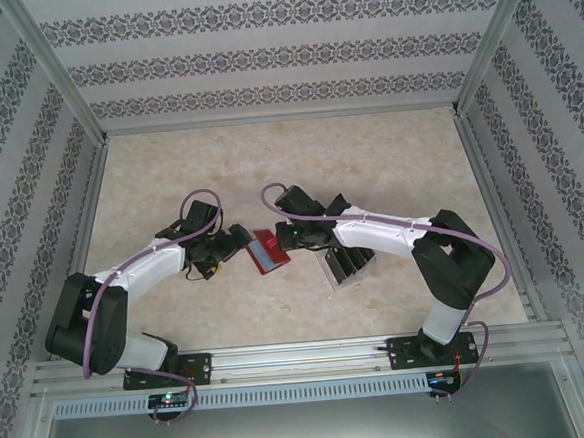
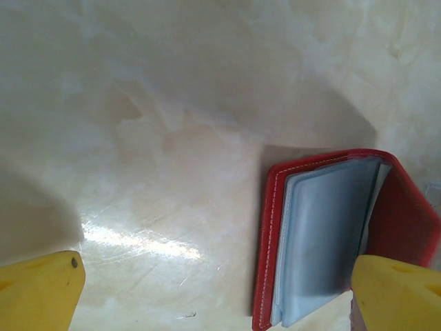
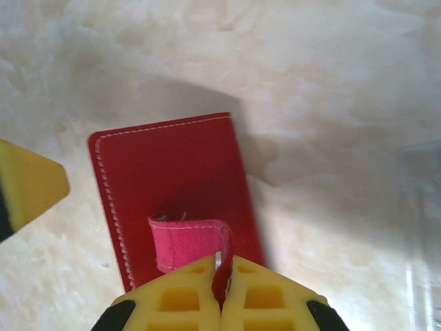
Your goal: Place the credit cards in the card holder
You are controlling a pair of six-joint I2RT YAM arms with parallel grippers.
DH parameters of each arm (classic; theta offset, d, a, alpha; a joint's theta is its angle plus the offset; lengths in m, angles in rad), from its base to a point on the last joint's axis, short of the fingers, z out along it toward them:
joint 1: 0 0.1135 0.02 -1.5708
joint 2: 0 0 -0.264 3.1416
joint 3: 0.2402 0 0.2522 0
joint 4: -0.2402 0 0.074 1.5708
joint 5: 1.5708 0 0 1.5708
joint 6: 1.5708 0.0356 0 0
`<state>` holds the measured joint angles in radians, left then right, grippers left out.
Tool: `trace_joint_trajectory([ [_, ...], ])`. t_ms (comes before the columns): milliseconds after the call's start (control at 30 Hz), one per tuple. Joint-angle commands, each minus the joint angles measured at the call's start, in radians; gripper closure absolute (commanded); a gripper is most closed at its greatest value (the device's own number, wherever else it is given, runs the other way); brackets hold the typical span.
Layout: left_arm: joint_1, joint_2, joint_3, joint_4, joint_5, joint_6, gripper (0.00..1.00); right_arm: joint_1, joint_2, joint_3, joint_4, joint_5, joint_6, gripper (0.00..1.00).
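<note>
My right gripper needs to take the red cover itself [image 2: 400, 217] and swing it wide, since it holds just the snap tab while the holder stands only half open.
The red card holder [image 1: 269, 252] lies in the middle of the table between both arms. In the left wrist view it [image 2: 324, 238] stands partly open, showing grey inner pockets. My right gripper [image 3: 222, 276] is shut on the holder's little snap tab [image 3: 186, 241], above the red cover [image 3: 172, 169]. My left gripper [image 2: 220, 296] is open wide, its right finger [image 2: 396, 289] over the holder's near corner and nothing between the fingers. Dark credit cards [image 1: 343, 263] stand in a clear tray [image 1: 354, 277] under the right arm.
The left gripper's yellow finger [image 3: 27, 181] shows just left of the holder in the right wrist view. The clear tray's edge [image 3: 424, 234] is close on the right. Patterned walls and metal rails [image 1: 302, 357] bound the marble-look table [image 1: 298, 158].
</note>
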<state>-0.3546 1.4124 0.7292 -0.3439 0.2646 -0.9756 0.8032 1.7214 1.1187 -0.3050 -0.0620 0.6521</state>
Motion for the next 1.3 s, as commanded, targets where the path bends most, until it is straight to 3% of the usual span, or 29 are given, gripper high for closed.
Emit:
trace_joint_trajectory([
  [0, -0.014, 0.030, 0.013, -0.006, 0.008, 0.020, 0.00, -0.012, -0.034, -0.006, -0.030, 0.036, -0.001, 1.00],
  [300, -0.064, 0.111, 0.096, 0.023, 0.039, 0.015, 0.00, -0.024, -0.037, -0.008, -0.031, 0.036, 0.001, 1.00],
  [467, -0.104, 0.165, 0.203, -0.001, 0.037, 0.023, 0.00, -0.024, -0.089, -0.026, -0.029, 0.022, -0.003, 0.57],
  [600, -0.116, 0.197, 0.250, -0.010, 0.035, 0.026, 0.00, -0.005, -0.147, -0.066, -0.027, 0.020, -0.006, 0.43],
  [700, -0.121, 0.221, 0.270, -0.010, 0.039, 0.024, 0.00, 0.014, -0.160, -0.095, -0.020, 0.033, -0.003, 0.41],
  [1067, -0.131, 0.242, 0.294, -0.017, 0.026, 0.023, 0.00, 0.013, -0.036, -0.067, 0.019, 0.049, -0.017, 0.50],
  [1133, -0.131, 0.247, 0.300, -0.019, 0.025, 0.022, 0.00, 0.012, -0.008, -0.046, 0.020, 0.036, -0.021, 0.58],
  [1200, -0.130, 0.249, 0.311, -0.032, 0.016, 0.024, 0.00, 0.012, 0.012, -0.032, 0.022, 0.026, -0.024, 0.72],
  [1267, -0.119, 0.245, 0.335, -0.073, -0.022, 0.039, 0.00, 0.010, 0.020, -0.029, 0.021, 0.022, -0.019, 0.95],
])
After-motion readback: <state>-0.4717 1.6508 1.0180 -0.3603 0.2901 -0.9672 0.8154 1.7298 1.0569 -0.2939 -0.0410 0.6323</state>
